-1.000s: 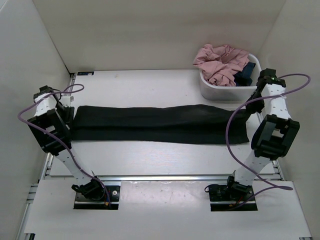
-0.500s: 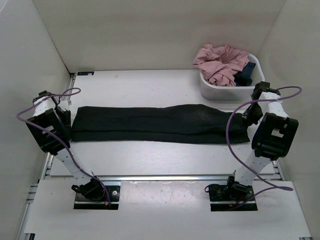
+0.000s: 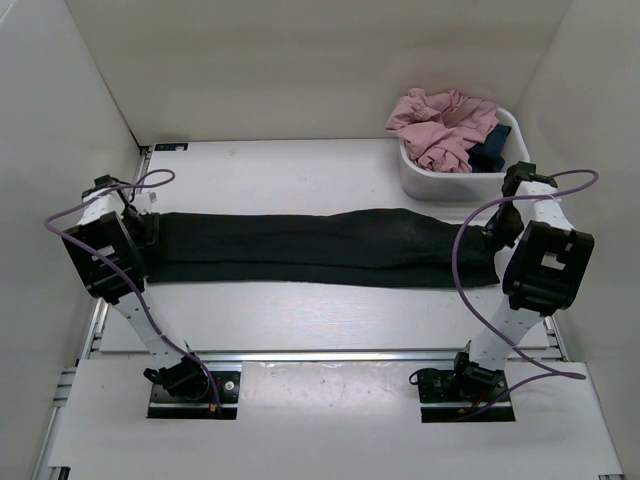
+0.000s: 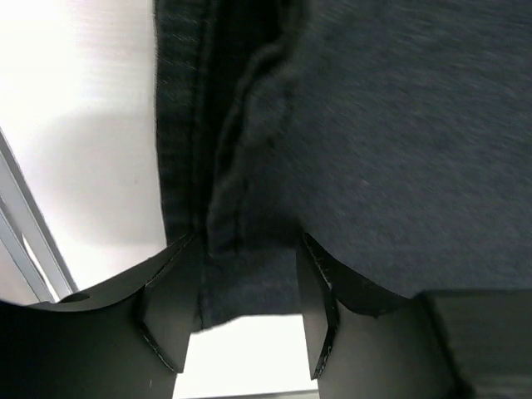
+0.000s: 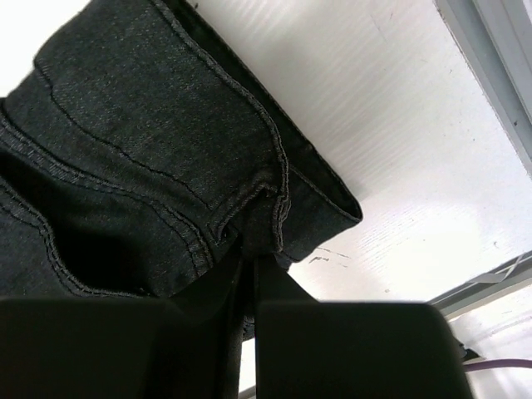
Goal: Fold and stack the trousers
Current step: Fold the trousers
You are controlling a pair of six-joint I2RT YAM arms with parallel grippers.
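Note:
Next, I take the trousers' hem corner (image 4: 248, 281) with my left gripper and pull the trousers straight, because the under leg sticks out past the upper leg along the near edge of the trousers.
The black trousers (image 3: 320, 248) lie flat in a long strip across the table, legs together. My left gripper (image 3: 150, 228) is at their left end. In the left wrist view its jaws stand apart, open (image 4: 245, 307), with the hem edge of the trousers (image 4: 374, 150) lying between the fingers. My right gripper (image 3: 492, 235) is at the right end. In the right wrist view it (image 5: 249, 266) is shut on a seamed fold of the trousers (image 5: 150, 125) near the waistband corner, low over the table.
A white bin (image 3: 420, 182) stands at the back right, holding pink clothes (image 3: 440, 125) and a small dark blue garment (image 3: 490, 150). White walls enclose the table on three sides. A metal rail (image 4: 25, 241) runs along the table's left edge.
My left gripper has moved in to the right over the trousers' left end. My right gripper has come down and in onto the right end, which has bunched slightly.

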